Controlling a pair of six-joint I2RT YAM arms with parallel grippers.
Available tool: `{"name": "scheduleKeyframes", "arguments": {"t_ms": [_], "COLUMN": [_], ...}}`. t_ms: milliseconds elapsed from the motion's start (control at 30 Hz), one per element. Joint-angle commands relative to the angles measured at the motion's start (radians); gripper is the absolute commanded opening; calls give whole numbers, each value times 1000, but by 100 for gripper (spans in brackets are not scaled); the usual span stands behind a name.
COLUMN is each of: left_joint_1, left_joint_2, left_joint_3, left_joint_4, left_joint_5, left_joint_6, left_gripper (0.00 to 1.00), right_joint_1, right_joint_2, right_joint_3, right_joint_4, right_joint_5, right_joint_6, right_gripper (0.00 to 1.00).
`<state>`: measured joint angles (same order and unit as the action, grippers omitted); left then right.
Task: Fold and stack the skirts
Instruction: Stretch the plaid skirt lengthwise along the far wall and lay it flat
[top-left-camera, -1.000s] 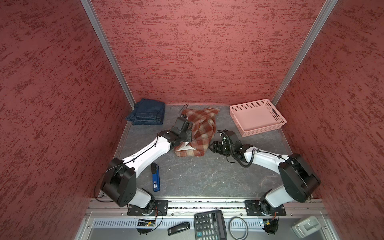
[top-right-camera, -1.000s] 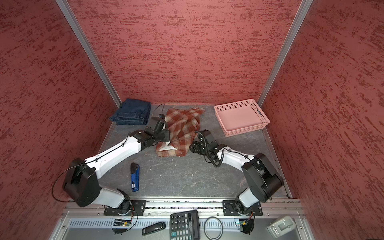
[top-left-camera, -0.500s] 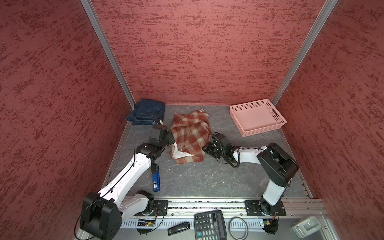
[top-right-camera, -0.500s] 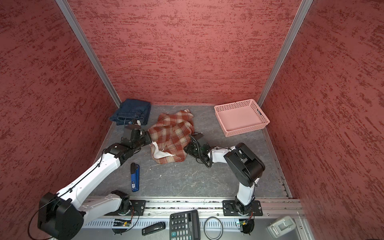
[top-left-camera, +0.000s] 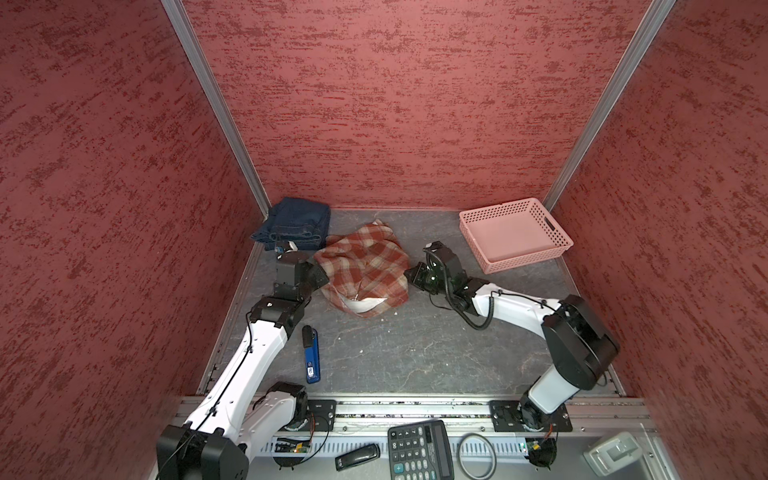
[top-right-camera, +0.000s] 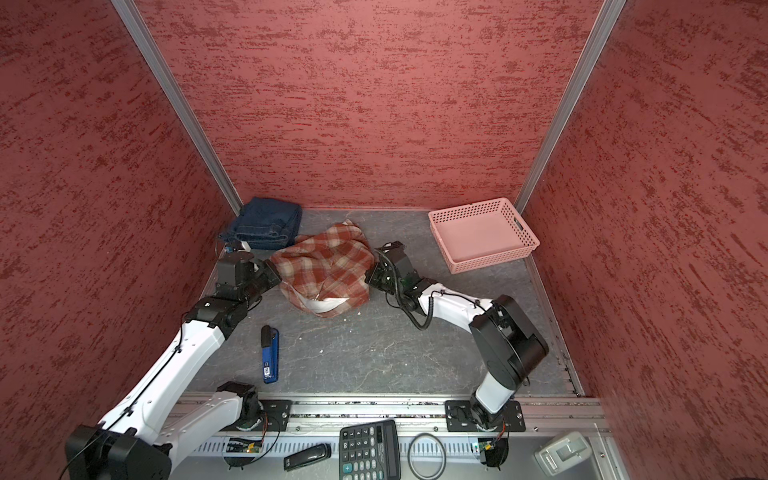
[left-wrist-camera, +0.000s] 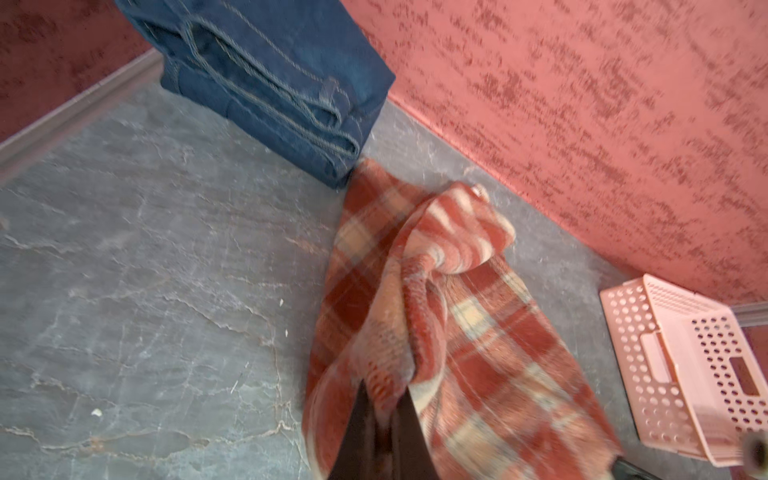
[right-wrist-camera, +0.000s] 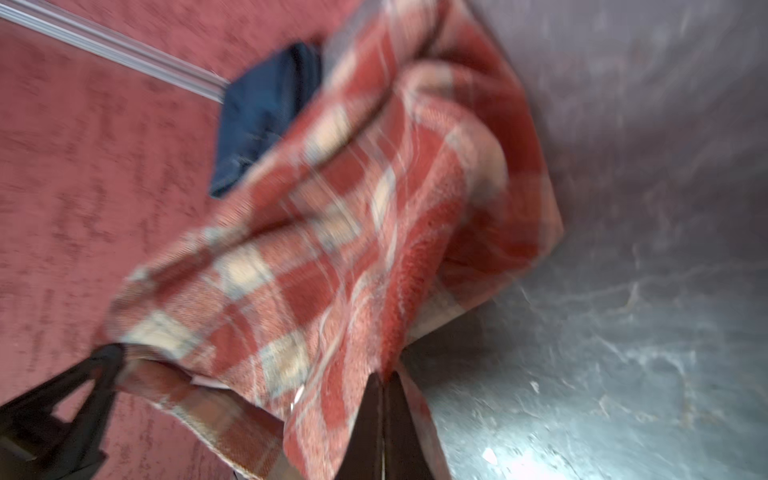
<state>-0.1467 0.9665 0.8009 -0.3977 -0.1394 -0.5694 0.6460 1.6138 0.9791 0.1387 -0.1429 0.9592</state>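
Observation:
My left gripper has the plaid skirt's edge. It will let go of it on the grey table (top-left-camera: 341, 316) near the black end of the blue and black device.
The rust-red and cream plaid skirt (top-left-camera: 365, 266) (top-right-camera: 328, 266) hangs bunched between my two grippers at mid-table, its white lining sagging toward the front. My left gripper (top-left-camera: 326, 276) (left-wrist-camera: 384, 390) is shut on the skirt's left edge. My right gripper (top-left-camera: 409, 276) (right-wrist-camera: 384, 376) is shut on its right edge. The plaid cloth (left-wrist-camera: 457, 332) (right-wrist-camera: 332, 228) fills only part of both wrist views. A folded pile of dark blue denim skirts (top-left-camera: 297, 222) (top-right-camera: 266, 222) (left-wrist-camera: 270, 70) lies in the back left corner, just behind the plaid one.
A pink perforated basket (top-left-camera: 528, 257) (top-right-camera: 490, 257) (left-wrist-camera: 665, 374) stands at the back right. A blue and black device (top-left-camera: 311, 353) lies on the grey table by my left arm. A calculator (top-left-camera: 419, 449) and small items sit beyond the front rail. Red walls enclose three sides.
My right gripper has shut on the plaid skirt's right edge. My left gripper has drawn the skirt's left edge leftward and toward the front, spreading the cloth between the arms.

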Motion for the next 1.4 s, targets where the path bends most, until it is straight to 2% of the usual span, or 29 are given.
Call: {"name": "scheduleKeyframes", "arguments": {"t_ms": [0,133,300,400,533,633,733,833,900,1000,1067,1233,1267,1300,1333,1367], "left_joint_1": [41,70,79,81,88,89,82,72,71,58,42,-47,-64,-72,-73,-72], "left_joint_2": [-21,-6,95,202,397,513,562,560,524,437,361,192,166,151,144,143], "left_joint_3": [50,141,337,465,681,842,942,972,924,773,639,201,101,2,-68,-125], "left_joint_4": [13,20,38,59,64,48,49,45,66,114,136,166,170,178,183,162], "left_joint_5": [24,43,72,96,160,210,237,242,248,248,235,179,156,148,156,153], "left_joint_6": [20,38,54,63,84,85,93,109,106,96,88,19,-13,-56,-87,-119], "left_gripper": [0,0,0,0,0,0,0,0,0,0,0,0,4,17,35,53], "right_joint_1": [-30,-45,-137,-204,-320,-364,-378,-378,-377,-375,-367,-351,-349,-350,-349,-349], "right_joint_2": [-72,-182,-206,-153,9,128,212,230,205,147,86,-85,-104,-113,-112,-106], "right_joint_3": [27,123,309,467,704,891,1049,1113,1094,987,854,350,248,156,100,52], "right_joint_4": [-84,-181,-253,-293,-314,-346,-398,-438,-437,-430,-408,-319,-293,-278,-278,-286], "right_joint_5": [77,155,102,70,-29,-84,-131,-139,-137,-164,-172,-171,-179,-190,-192,-193], "right_joint_6": [-46,-126,-140,-154,-138,-155,-180,-216,-239,-252,-256,-244,-239,-237,-241,-253], "right_gripper": [0,0,0,0,0,0,0,0,0,0,0,0,3,18,35,49]}}
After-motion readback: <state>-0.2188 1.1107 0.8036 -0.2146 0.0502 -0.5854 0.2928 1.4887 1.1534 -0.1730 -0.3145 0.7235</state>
